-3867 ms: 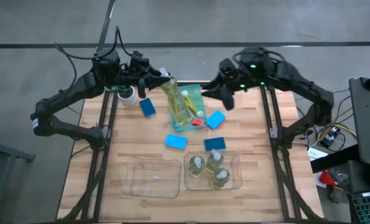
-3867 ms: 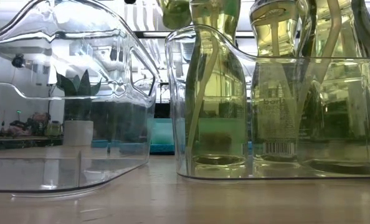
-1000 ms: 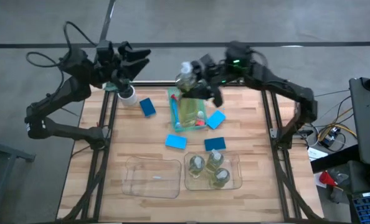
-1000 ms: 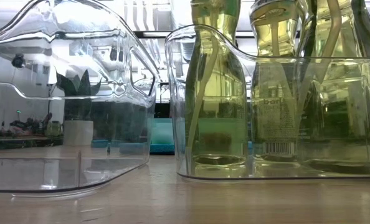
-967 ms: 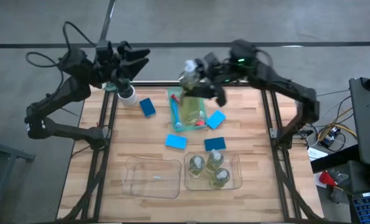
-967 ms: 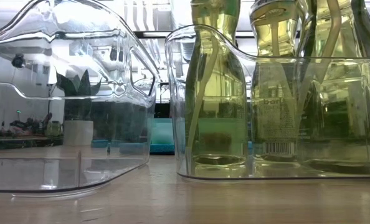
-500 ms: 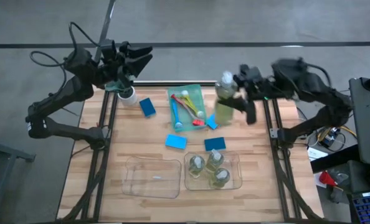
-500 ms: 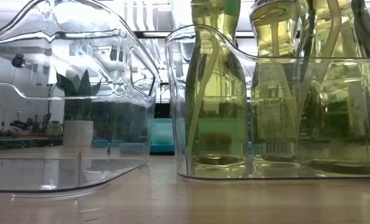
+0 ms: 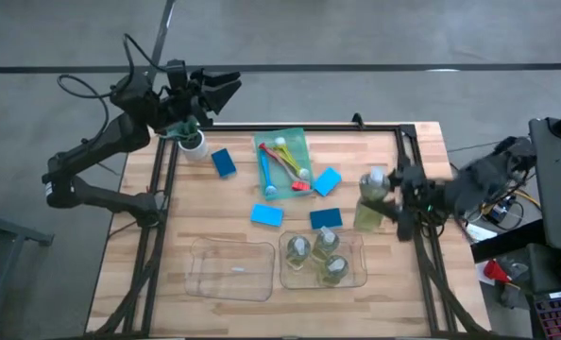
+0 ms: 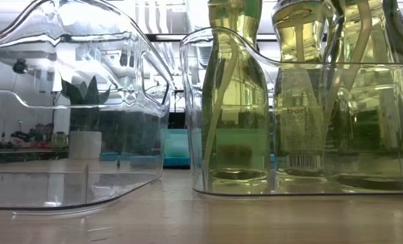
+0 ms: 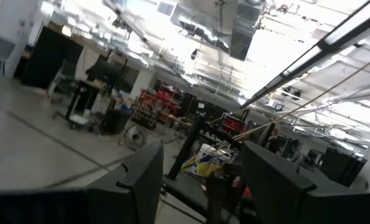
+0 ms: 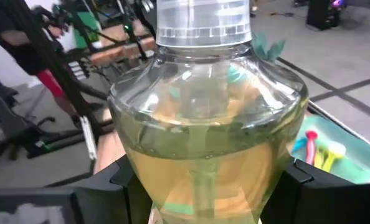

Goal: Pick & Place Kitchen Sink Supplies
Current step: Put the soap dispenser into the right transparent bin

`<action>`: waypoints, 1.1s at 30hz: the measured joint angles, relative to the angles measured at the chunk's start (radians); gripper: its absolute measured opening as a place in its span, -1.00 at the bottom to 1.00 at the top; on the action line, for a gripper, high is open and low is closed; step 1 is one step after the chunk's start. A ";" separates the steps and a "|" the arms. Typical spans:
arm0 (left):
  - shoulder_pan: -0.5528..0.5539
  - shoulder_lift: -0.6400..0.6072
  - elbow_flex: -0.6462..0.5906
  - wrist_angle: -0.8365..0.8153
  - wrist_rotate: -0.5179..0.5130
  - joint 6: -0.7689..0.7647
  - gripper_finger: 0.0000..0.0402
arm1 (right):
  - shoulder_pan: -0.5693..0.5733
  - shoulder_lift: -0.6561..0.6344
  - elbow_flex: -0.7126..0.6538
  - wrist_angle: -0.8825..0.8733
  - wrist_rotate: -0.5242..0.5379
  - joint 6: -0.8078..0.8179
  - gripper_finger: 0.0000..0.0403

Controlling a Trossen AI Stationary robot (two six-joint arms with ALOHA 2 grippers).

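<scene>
My right gripper should release the bottle in the bottle bin's free far corner (image 9: 348,251), next to the other standing bottles.
A clear bottle (image 9: 369,206) of yellow-green liquid hangs over the table's right part with my right gripper (image 9: 390,204) shut on it; in the right wrist view the bottle (image 12: 203,118) fills the space between the fingers. Three more bottles (image 9: 320,253) stand in the right clear bin (image 9: 359,247). Several blue sponges (image 9: 266,214) lie flat on the wood. Brushes (image 9: 282,162) lie in the green tray (image 9: 296,138). My left gripper (image 9: 226,88) is open, up beyond the table's far left corner, holding nothing. My right gripper pinches the bottle's wide body (image 12: 135,168) between its two fingers, one on each side, below the shoulder. The fingers reach in about level from the table's right side. The bottle is lifted clear of the table with its cap (image 12: 203,25) upward.
An empty clear bin (image 9: 231,270) sits left of the bottle bin near the front edge. A small potted plant (image 9: 194,142) stands at the far left. Two of the blue sponges lie between the tray and the bins, and bare wood lies along the table's left side.
My right gripper has carried the bottle from above the green tray toward the table's right edge and then nearer the front, sinking a little; the bottle stays clear of the table. The brushes in the tray now show uncovered.
</scene>
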 joint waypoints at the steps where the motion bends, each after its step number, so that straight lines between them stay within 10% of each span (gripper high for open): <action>1: 0.000 0.003 0.000 -0.003 0.000 -0.019 0.04 | 0.040 -0.008 -0.040 0.018 0.048 0.011 0.01; 11: 0.000 0.012 0.000 -0.015 0.009 -0.103 0.04 | 0.294 -0.008 -0.344 0.187 0.487 0.202 0.01; 33: 0.000 0.011 0.000 -0.057 0.009 -0.178 0.04 | 0.298 0.288 -0.515 0.325 0.552 0.484 0.02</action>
